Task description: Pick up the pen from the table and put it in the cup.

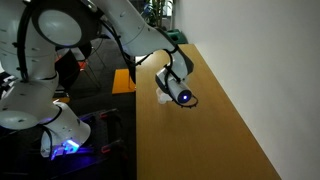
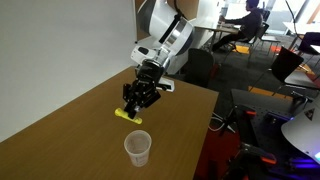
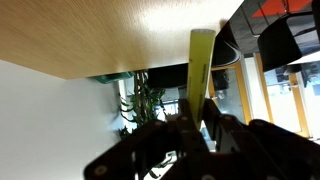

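Note:
Next, my gripper lets go of the yellow-green pen inside the white plastic cup (image 1: 163,97) near the table's edge on the robot's side.
The yellow-green pen (image 2: 128,117) is held well above the light-brown wooden table (image 2: 70,145), its end sticking out to the left of the fingers. My gripper (image 2: 138,106) holds it in the air, and the fingers are closed on its sides. In the wrist view, which stands upside down, the pen (image 3: 199,70) runs between my fingers (image 3: 198,125) towards the table top. The white plastic cup (image 2: 138,150) stands upright and empty on the table, a short way from the gripper on the side nearer that camera. In an exterior view the gripper (image 1: 183,96) hides the pen.
The table's edge on the robot's side (image 2: 205,130) runs close to the cup. A white wall (image 2: 60,50) borders the table's other long side. Chairs, desks and a seated person (image 2: 245,20) are farther back in the room.

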